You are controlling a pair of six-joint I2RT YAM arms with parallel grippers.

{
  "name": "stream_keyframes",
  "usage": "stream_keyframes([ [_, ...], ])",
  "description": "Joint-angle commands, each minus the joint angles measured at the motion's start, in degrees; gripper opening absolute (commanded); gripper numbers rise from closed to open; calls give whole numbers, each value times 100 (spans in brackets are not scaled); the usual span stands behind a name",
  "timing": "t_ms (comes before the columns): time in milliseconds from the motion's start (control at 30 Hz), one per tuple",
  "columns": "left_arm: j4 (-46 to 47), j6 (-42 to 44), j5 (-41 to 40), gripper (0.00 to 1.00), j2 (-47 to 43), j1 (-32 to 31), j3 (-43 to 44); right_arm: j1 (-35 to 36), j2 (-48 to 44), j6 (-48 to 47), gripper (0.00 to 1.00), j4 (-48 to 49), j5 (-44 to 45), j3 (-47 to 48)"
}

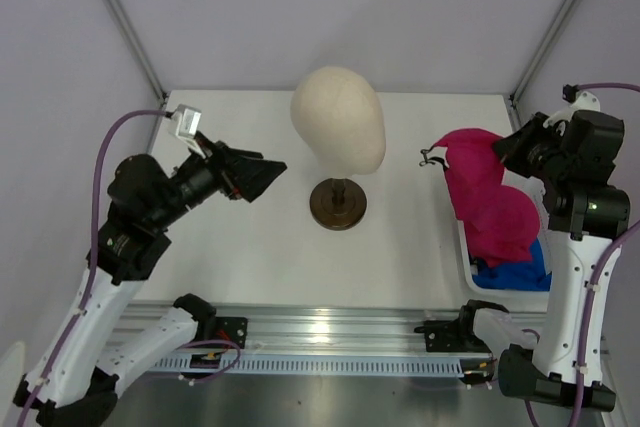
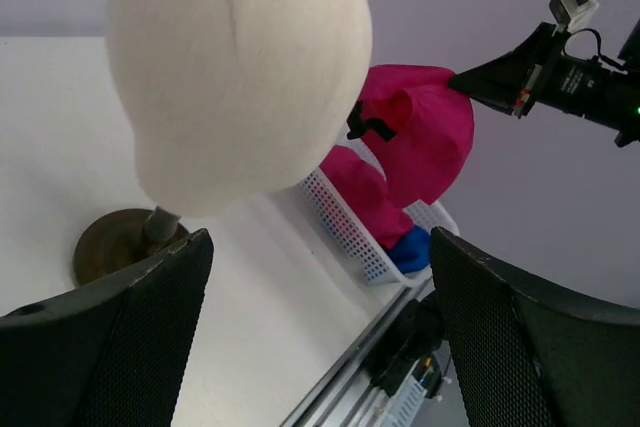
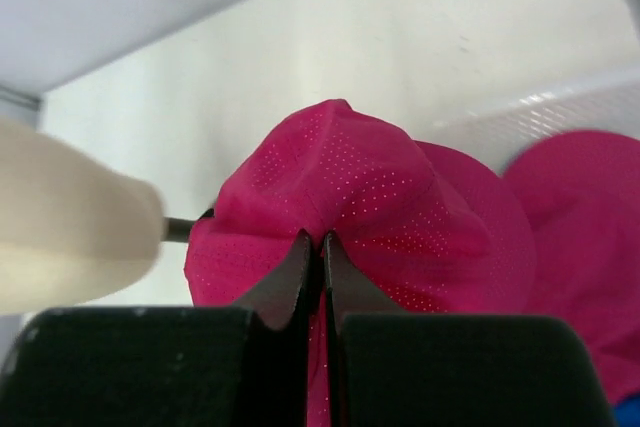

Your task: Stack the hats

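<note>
The magenta-pink cap is in my right gripper, and its back edge (image 1: 441, 144) (image 2: 364, 97), just beside the cap's black back strap, will be gripped by my left gripper.
My right gripper (image 1: 499, 152) (image 3: 322, 243) is shut on the crown fabric of a magenta-pink cap (image 1: 468, 159) (image 3: 345, 182) and holds it up above the left end of the white basket (image 1: 464, 247). The cap also shows in the left wrist view (image 2: 425, 127), with its black back strap hanging toward the mannequin head. A second pink cap (image 1: 508, 222) (image 2: 362, 187) (image 3: 580, 207) lies in the basket on top of a royal blue cap (image 1: 518, 274) (image 2: 410, 245). My left gripper (image 1: 268, 175) (image 2: 320, 337) is open and empty, in the air left of the head.
The cream mannequin head (image 1: 338, 117) (image 2: 235, 67) stands on a dark round stand (image 1: 337, 204) (image 2: 112, 244) in the middle of the white table. The basket is at the table's right edge. Grey walls enclose the back and both sides.
</note>
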Motion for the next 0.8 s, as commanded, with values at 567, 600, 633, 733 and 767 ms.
stream_keyframes([
  [567, -2292, 1280, -3554, 88, 4834, -3032, 6487, 266, -456, 765, 0, 1379, -1227, 889],
  [600, -2328, 1315, -3598, 88, 5018, -3119, 6541, 266, -474, 888, 0, 1424, -1219, 871],
  [633, -2354, 1376, -3590, 88, 5072, -3155, 6576, 266, -509, 941, 0, 1485, -1192, 854],
  [733, -2468, 1438, -3834, 86, 5274, -3322, 6637, 266, -544, 1100, 0, 1740, -1166, 810],
  [767, -2521, 1430, -3923, 86, 5310, -3392, 6655, 266, -553, 1135, 0, 1784, -1174, 810],
])
